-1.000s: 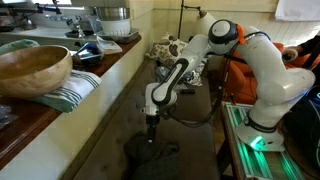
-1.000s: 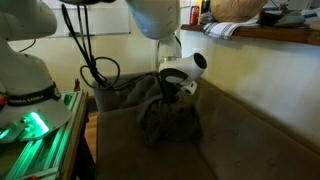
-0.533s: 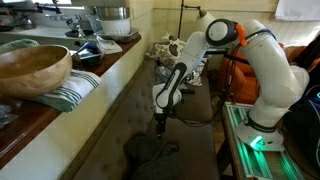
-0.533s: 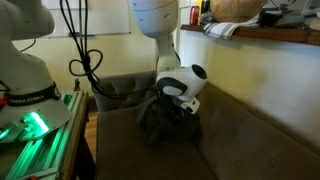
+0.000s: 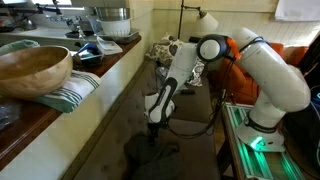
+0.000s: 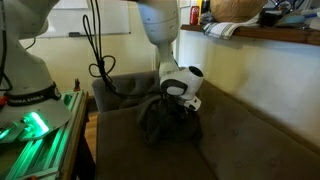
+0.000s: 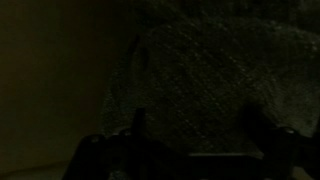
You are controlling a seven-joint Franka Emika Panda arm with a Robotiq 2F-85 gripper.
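Observation:
My gripper should grip the top of the dark grey cloth (image 5: 138, 140) on the cloth's side nearest the sofa's backrest.
A crumpled dark grey cloth (image 5: 150, 156) (image 6: 166, 122) lies on the dark sofa seat (image 6: 240, 150) in both exterior views. My gripper (image 5: 152, 122) (image 6: 180, 100) hangs just above the cloth's top, pointing down. The wrist view is very dark. It shows the cloth's weave (image 7: 220, 70) in the middle and right of the picture, bare sofa at the left, and my gripper (image 7: 200, 128) open, its two fingertips wide apart with nothing between them. Whether the fingertips touch the cloth I cannot tell.
A ledge beside the sofa carries a wooden bowl (image 5: 35, 68), a striped towel (image 5: 76, 90) and dishes. The arm's base with green lights (image 5: 255, 142) (image 6: 30, 125) stands by the sofa's end. Black cables (image 6: 96, 62) hang near the armrest.
The gripper swung a little sideways over the cloth, dropping toward it. The arm's upper links shifted. The jaws stayed open; the cloth has not moved.

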